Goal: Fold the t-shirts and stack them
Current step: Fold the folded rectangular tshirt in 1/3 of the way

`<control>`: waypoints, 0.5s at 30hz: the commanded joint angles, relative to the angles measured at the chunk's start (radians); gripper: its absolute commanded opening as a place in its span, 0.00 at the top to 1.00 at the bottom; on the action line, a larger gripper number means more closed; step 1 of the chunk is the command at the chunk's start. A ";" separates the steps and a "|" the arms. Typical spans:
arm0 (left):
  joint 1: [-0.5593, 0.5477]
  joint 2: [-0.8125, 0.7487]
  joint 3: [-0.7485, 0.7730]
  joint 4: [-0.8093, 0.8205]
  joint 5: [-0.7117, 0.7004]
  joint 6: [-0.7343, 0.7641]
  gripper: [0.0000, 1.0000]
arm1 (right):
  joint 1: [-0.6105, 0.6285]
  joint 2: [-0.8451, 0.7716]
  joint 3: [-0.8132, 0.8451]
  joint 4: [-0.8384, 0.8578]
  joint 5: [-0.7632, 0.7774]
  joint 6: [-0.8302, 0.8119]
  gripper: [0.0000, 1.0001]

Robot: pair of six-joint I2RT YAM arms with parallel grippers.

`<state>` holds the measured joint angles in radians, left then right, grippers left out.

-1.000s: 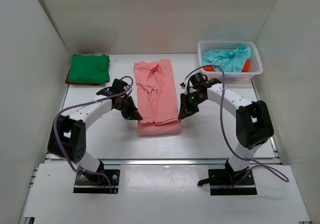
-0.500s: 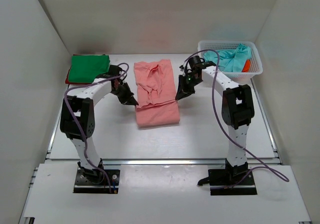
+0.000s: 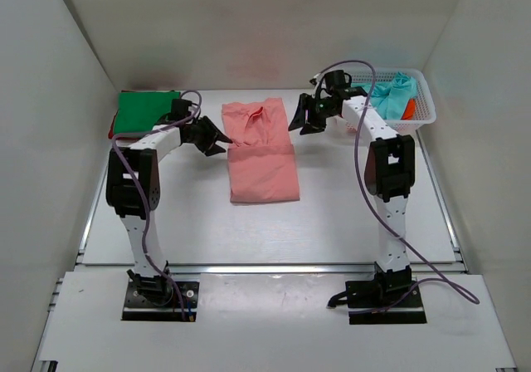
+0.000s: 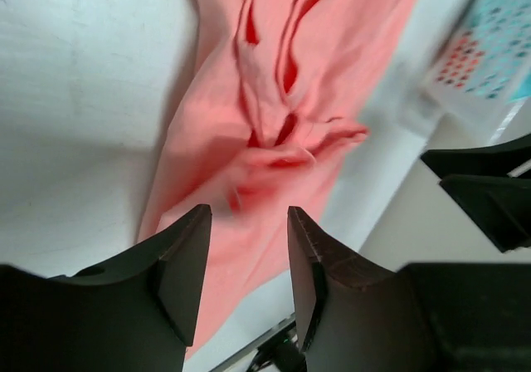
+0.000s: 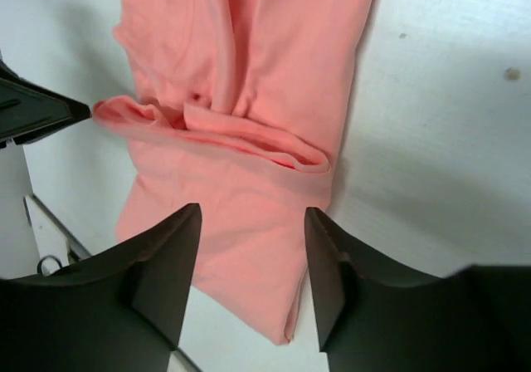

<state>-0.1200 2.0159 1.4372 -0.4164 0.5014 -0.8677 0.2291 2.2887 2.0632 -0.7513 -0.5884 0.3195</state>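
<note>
Next, my left gripper goes to the salmon pink t-shirt and closes on its near folded corner (image 3: 232,201) (image 4: 191,349), the one on the green t-shirt's side.
The salmon pink t-shirt (image 3: 262,160) lies as a long strip mid-table, its near part doubled over with the loose edge across the middle (image 5: 249,135). My left gripper (image 3: 219,143) hangs open at the shirt's left edge; in the left wrist view its jaws (image 4: 249,222) stand apart above the pink cloth (image 4: 249,123), holding nothing. My right gripper (image 3: 295,124) is open at the shirt's right edge, with its jaws (image 5: 251,218) empty over the fold. A green t-shirt (image 3: 148,112) lies folded on a red one (image 3: 114,129) at the far left.
A white mesh basket (image 3: 425,116) at the far right holds a teal t-shirt (image 3: 387,97) and an orange-red one (image 3: 408,107). White walls close in the table on three sides. The left fingertip (image 5: 50,110) shows in the right wrist view.
Both grippers carried the pink shirt's near edge toward the far side, doubling the shirt over, then opened and let it go. The shirt now reaches less far toward me.
</note>
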 commanded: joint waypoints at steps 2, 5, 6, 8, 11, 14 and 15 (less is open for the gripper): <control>0.014 -0.147 -0.134 0.185 0.052 -0.111 0.46 | 0.007 -0.167 -0.134 0.104 0.042 0.017 0.45; -0.010 -0.255 -0.318 0.211 0.060 -0.111 0.47 | 0.012 -0.283 -0.350 0.147 0.071 0.010 0.46; -0.024 -0.308 -0.386 0.224 0.051 -0.103 0.48 | 0.024 -0.338 -0.453 0.165 0.075 0.015 0.46; -0.058 -0.364 -0.478 0.237 0.028 -0.090 0.47 | 0.027 -0.408 -0.601 0.240 0.087 0.018 0.46; -0.090 -0.457 -0.625 0.323 0.008 -0.123 0.48 | 0.029 -0.491 -0.768 0.282 0.075 0.032 0.46; -0.101 -0.526 -0.689 0.341 -0.043 -0.122 0.47 | 0.045 -0.540 -0.870 0.300 0.084 0.024 0.46; -0.105 -0.536 -0.692 0.331 -0.059 -0.113 0.48 | 0.049 -0.554 -0.902 0.317 0.085 0.029 0.46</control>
<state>-0.2234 1.5524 0.7601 -0.1535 0.4995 -0.9813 0.2634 1.8030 1.2114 -0.5320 -0.5179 0.3443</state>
